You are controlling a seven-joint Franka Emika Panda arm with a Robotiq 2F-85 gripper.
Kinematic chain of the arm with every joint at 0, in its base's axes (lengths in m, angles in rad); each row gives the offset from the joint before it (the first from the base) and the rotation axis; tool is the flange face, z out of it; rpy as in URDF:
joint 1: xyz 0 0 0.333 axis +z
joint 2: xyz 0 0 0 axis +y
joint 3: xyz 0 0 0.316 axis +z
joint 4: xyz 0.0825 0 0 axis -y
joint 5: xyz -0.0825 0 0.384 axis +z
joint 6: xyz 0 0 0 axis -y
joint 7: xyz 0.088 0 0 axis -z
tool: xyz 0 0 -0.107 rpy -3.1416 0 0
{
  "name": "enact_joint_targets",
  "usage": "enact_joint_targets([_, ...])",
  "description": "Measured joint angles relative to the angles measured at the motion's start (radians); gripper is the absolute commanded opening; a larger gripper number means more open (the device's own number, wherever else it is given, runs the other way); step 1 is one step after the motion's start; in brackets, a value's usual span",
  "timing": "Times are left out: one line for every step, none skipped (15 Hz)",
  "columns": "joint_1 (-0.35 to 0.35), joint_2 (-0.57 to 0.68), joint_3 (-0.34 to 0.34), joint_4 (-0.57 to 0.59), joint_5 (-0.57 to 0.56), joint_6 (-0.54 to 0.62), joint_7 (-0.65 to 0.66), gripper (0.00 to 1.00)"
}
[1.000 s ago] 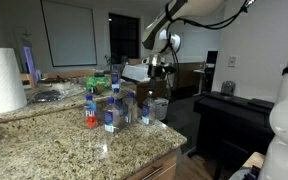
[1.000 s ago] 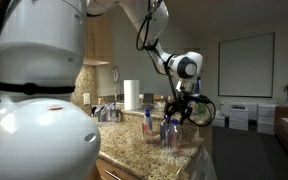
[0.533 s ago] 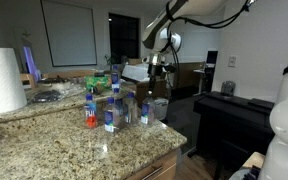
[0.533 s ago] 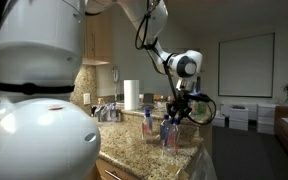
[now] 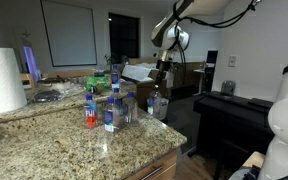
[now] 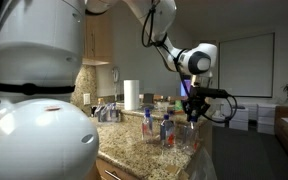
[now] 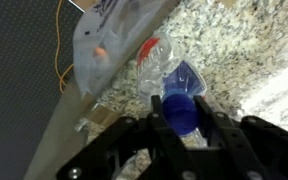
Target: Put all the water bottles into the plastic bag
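Observation:
The pale plastic bag is just beyond the granite counter's edge. Next, my gripper lets go of the water bottle inside the pale plastic bag (image 5: 158, 106) (image 7: 101, 48) there.
My gripper (image 7: 181, 115) is shut on the blue cap of a clear water bottle (image 7: 184, 82), which hangs below it. Both exterior views show this held bottle (image 5: 156, 103) (image 6: 194, 110) lifted off the granite counter near its end. Several more water bottles (image 5: 111, 108) (image 6: 155, 127) stand grouped on the counter, one with a red-orange label (image 5: 90, 113). In the wrist view the pale plastic bag (image 7: 106, 42) lies beyond the counter edge, up and left of the held bottle. The held bottle's clear body is beside the bag.
A big white paper-towel roll (image 5: 2, 80) (image 6: 131, 95) stands on the granite counter (image 5: 74, 150). A dark piano (image 5: 234, 110) stands past the counter's end. An orange cable (image 7: 61, 50) runs down the floor by the bag.
The gripper has shut on a bottle's cap and lifted it up and sideways, away from the group towards the counter's end.

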Motion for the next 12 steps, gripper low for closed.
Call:
enact_joint_targets([-0.013, 0.010, -0.019, 0.008, 0.000, 0.011, 0.016, 0.11])
enact_joint_targets([-0.027, 0.022, -0.036, 0.016, 0.000, 0.021, 0.034, 0.11])
enact_joint_targets([-0.041, 0.039, -0.050, 0.022, 0.000, 0.031, 0.052, 0.11])
enact_joint_targets([-0.053, 0.058, -0.062, 0.028, 0.000, 0.041, 0.071, 0.11])
enact_joint_targets([-0.064, 0.077, -0.070, 0.030, 0.000, 0.050, 0.089, 0.11])
enact_joint_targets([-0.073, 0.098, -0.075, 0.032, 0.000, 0.053, 0.108, 0.11])
enact_joint_targets([-0.081, 0.119, -0.076, 0.033, 0.000, 0.054, 0.125, 0.11])
enact_joint_targets([-0.086, 0.141, -0.076, 0.034, 0.000, 0.054, 0.144, 0.11])
enact_joint_targets([-0.090, 0.163, -0.074, 0.035, 0.000, 0.054, 0.158, 0.11])
enact_joint_targets([-0.093, 0.183, -0.070, 0.037, 0.004, 0.054, 0.171, 0.11])
enact_joint_targets([-0.095, 0.204, -0.063, 0.038, 0.009, 0.053, 0.185, 0.11])
enact_joint_targets([-0.097, 0.223, -0.055, 0.040, 0.015, 0.053, 0.196, 0.11])
